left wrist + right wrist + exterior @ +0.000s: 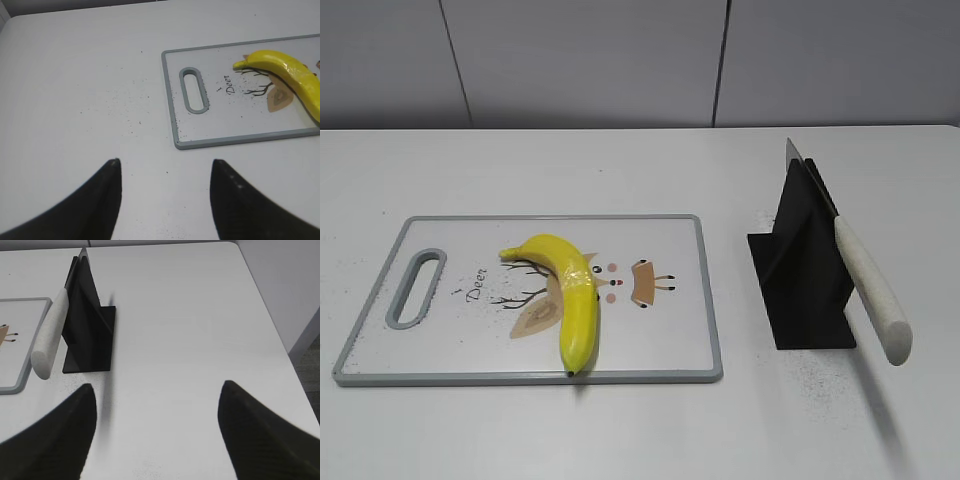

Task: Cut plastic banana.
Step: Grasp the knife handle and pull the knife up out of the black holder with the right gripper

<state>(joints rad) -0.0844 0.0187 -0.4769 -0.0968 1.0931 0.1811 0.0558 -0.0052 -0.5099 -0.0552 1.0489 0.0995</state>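
Observation:
I should next move my right gripper over to the middle of the white handle [863, 272] [53, 321] on the knife in the black stand, and I should close it there.
A yellow plastic banana [570, 293] lies on a white cutting board [660, 340] with a grey rim, left of centre in the exterior view. The banana [290, 75] and the board [215, 125] also show in the left wrist view. A knife with a white handle [871, 290] rests in a black stand [803, 270] to the right; the handle [50, 335] and stand [90, 335] show in the right wrist view. My left gripper [165, 162] is open above bare table, near the board's handle end. My right gripper [157, 387] is open above bare table, right of the stand. Neither gripper shows in the exterior view.
The board has a grey handle slot [416, 287] at its left end and a deer drawing. Dark specks lie on the white table. The table's right edge [280, 335] shows in the right wrist view. A grey wall stands behind.

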